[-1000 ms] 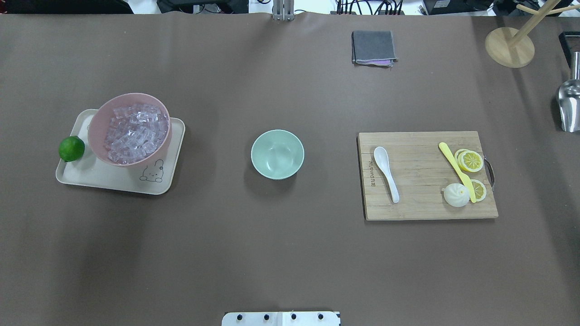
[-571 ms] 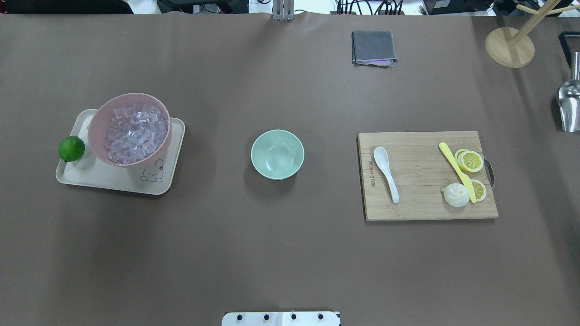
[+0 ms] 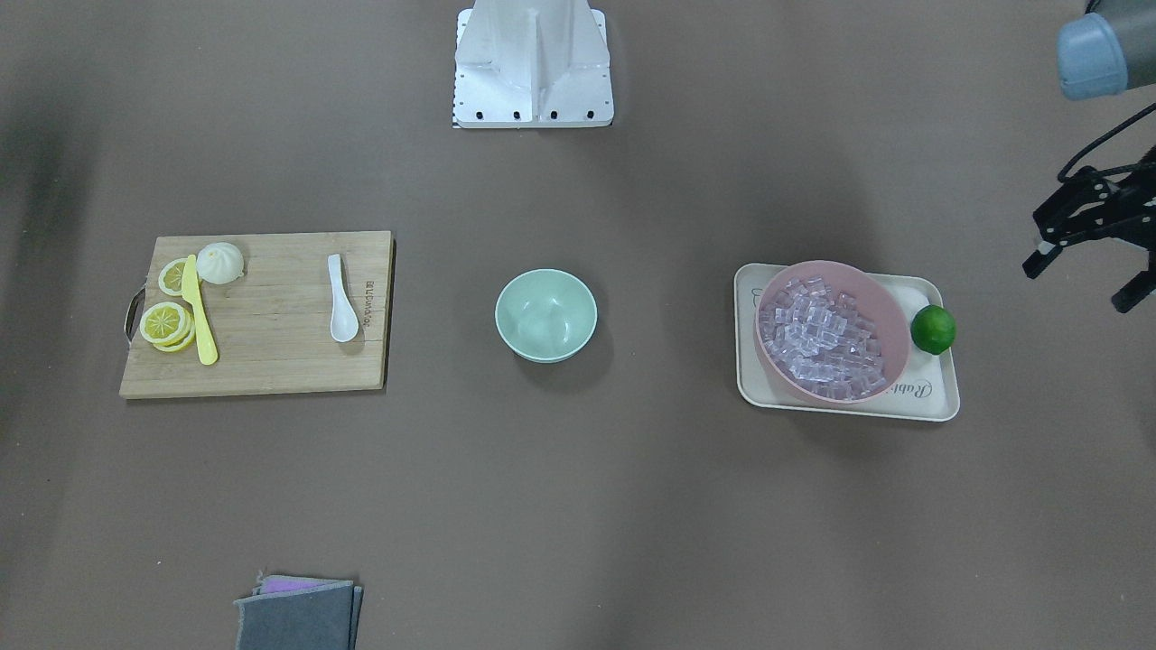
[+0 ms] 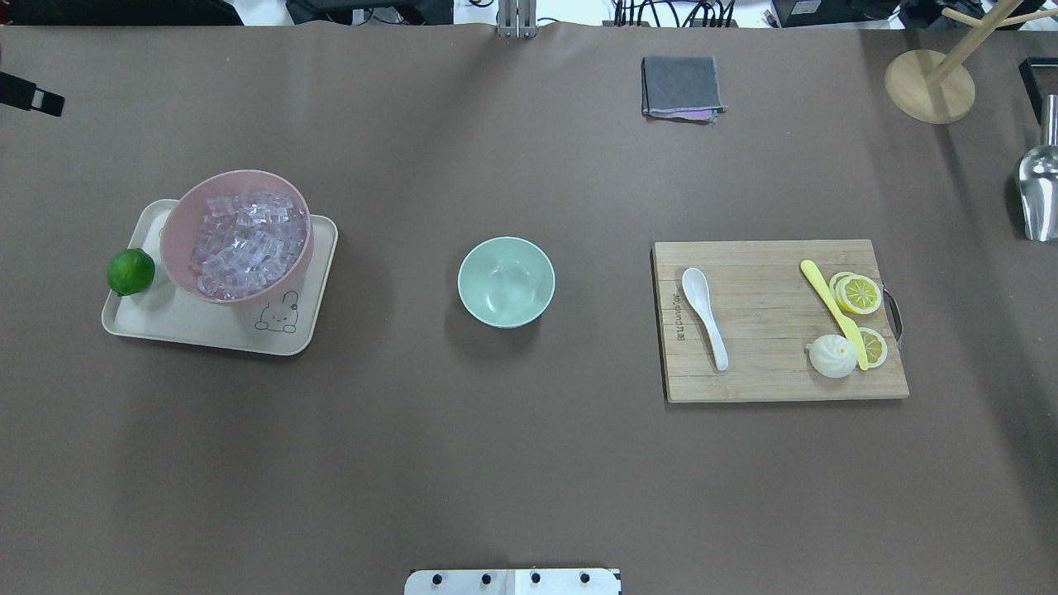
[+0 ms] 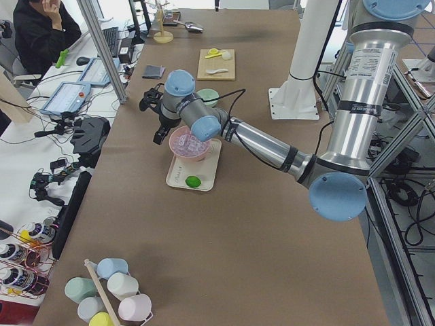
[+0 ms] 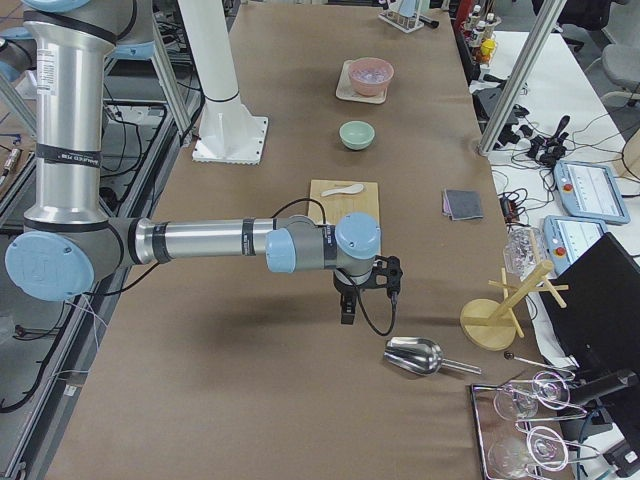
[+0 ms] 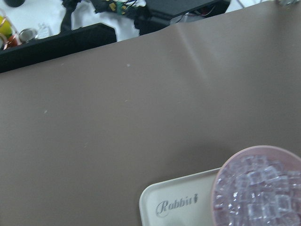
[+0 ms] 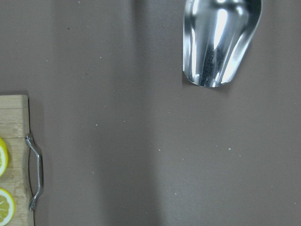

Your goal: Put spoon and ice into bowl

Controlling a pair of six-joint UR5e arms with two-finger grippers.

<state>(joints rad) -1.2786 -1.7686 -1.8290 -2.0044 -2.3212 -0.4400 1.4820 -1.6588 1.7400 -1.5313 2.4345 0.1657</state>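
The pink bowl on the cream tray is my left gripper's next stop, and there I will close it on an ice cube near the pile's middle (image 3: 813,348) (image 7: 274,195).
The white spoon (image 4: 705,316) lies on the wooden cutting board (image 4: 769,372) at the right. The mint-green bowl (image 4: 506,281) stands empty at the table's middle. Clear ice cubes (image 4: 244,244) fill a pink bowl (image 4: 175,240) on a cream tray (image 4: 190,330) at the left; they also show in the left wrist view (image 7: 256,188). My left gripper (image 3: 1081,284) hovers open and empty beyond the tray's outer side. My right gripper (image 6: 348,305) shows only in the exterior right view, between the board and a metal scoop; I cannot tell if it is open.
A lime (image 4: 131,271) sits on the tray's left edge. A yellow knife (image 4: 831,310), lemon slices (image 4: 858,293) and a white bun (image 4: 831,356) lie on the board. A grey cloth (image 4: 681,85), the scoop (image 4: 1040,194) and a wooden stand (image 4: 930,87) are at the back.
A black tip of my left gripper has come into the overhead view at the upper left edge. The objects on the table have not moved.
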